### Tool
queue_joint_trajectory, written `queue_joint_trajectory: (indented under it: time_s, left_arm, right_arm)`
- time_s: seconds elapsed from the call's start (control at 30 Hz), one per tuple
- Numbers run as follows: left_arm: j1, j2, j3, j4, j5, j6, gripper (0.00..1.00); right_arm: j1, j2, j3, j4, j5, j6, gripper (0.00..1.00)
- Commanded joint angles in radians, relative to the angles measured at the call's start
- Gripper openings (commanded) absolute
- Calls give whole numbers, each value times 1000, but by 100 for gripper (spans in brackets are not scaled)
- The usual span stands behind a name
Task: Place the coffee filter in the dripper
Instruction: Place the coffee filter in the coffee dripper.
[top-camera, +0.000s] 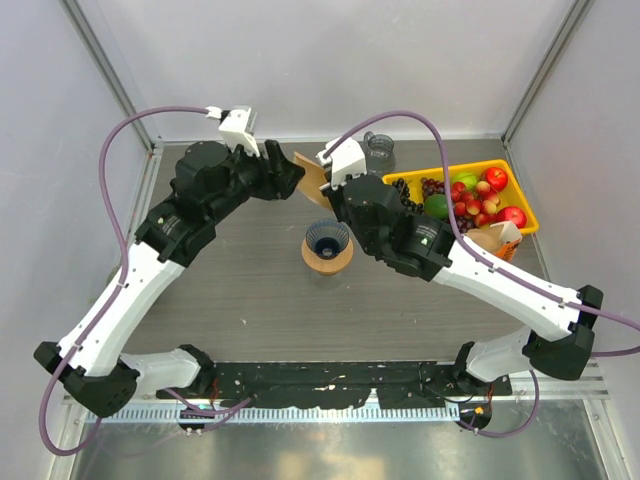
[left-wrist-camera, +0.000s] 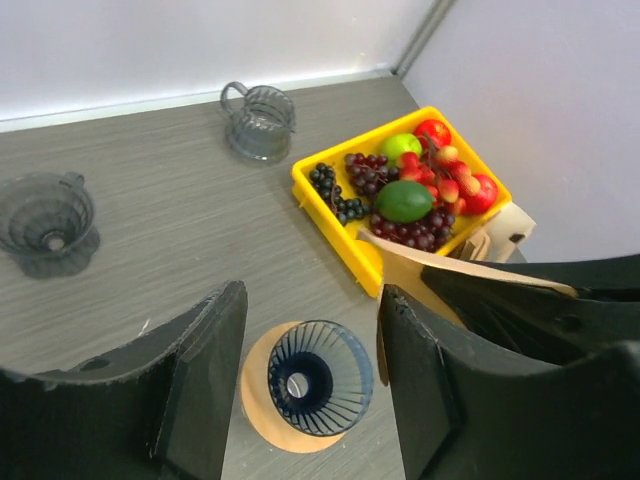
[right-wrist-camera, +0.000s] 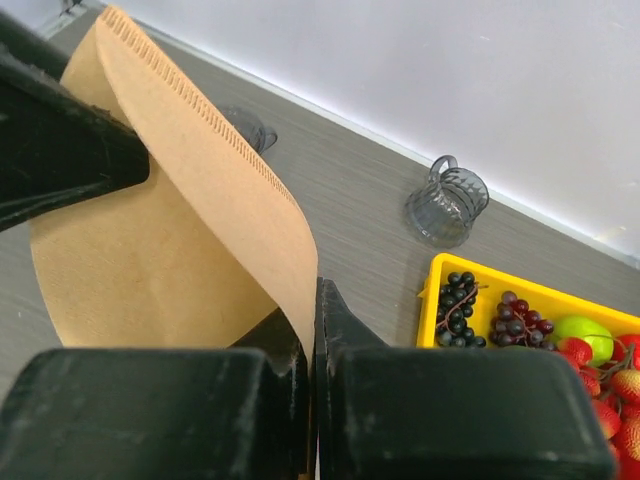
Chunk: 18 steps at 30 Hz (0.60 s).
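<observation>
The filter lies by my open left fingers; next I move over, pinch its free seamed edge (right-wrist-camera: 190, 95), spread it before lowering.
The brown paper coffee filter (right-wrist-camera: 150, 260) is pinched at its edge by my shut right gripper (right-wrist-camera: 312, 300) and held in the air at the back of the table (top-camera: 310, 176). The dark blue ribbed dripper (top-camera: 327, 238) stands on a round tan base below and in front of it. My left gripper (left-wrist-camera: 312, 297) is partly open above the dripper (left-wrist-camera: 318, 375), which shows between its fingers. Its right finger (left-wrist-camera: 430, 380) lies against the filter (left-wrist-camera: 440, 275). In the top view the left gripper (top-camera: 289, 181) faces the right gripper (top-camera: 328, 190) across the filter.
A yellow tray (top-camera: 500, 170) of fruit sits at the back right, with an open cardboard box (top-camera: 497, 240) next to it. A clear ribbed mug (left-wrist-camera: 260, 120) stands by the back wall. A clear glass dripper (left-wrist-camera: 48, 215) stands to the left.
</observation>
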Motion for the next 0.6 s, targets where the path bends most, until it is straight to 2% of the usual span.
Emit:
queue_joint_trajectory:
  time_s: [0.0, 0.27, 0.37, 0.57]
  left_arm:
    - [-7, 5, 82, -78, 118, 138, 60]
    - [-29, 61, 141, -135, 153, 175, 61]
    - [-51, 66, 139, -135, 180, 205, 57]
    - [-88, 48, 96, -126, 216, 259, 33]
  right_arm:
    - [-1, -61, -19, 37, -86, -88, 5]
    - [-1, -34, 18, 7, -118, -116, 5]
    - [-1, -30, 27, 4, -126, -128, 5]
    - [-1, -27, 38, 8, -121, -125, 5]
